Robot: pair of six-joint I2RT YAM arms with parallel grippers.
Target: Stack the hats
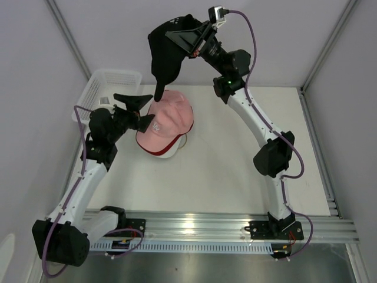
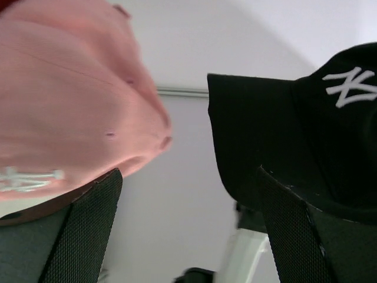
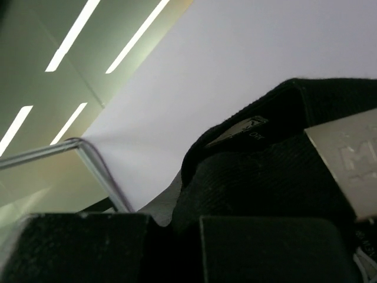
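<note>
My right gripper alone holds the black cap over the stack. So my left gripper will close on the hanging brim (image 1: 159,92) (image 2: 230,132) of the cap.
A pink cap (image 1: 171,119) tops a stack of hats on the table; a white brim (image 1: 162,152) shows under it at the front. My right gripper (image 1: 189,42) is shut on a black cap (image 1: 166,48) and holds it in the air above and behind the stack, its brim hanging down toward the pink cap. My left gripper (image 1: 136,111) is open and empty, right beside the pink cap's left side. In the left wrist view the pink cap (image 2: 65,112) fills the left and the black cap (image 2: 283,130) hangs at the right. The right wrist view shows black fabric (image 3: 265,183) between the fingers.
A white mesh basket (image 1: 106,88) stands at the back left, behind my left arm. Enclosure walls close in the table on the left, back and right. An aluminium rail (image 1: 235,227) runs along the near edge.
</note>
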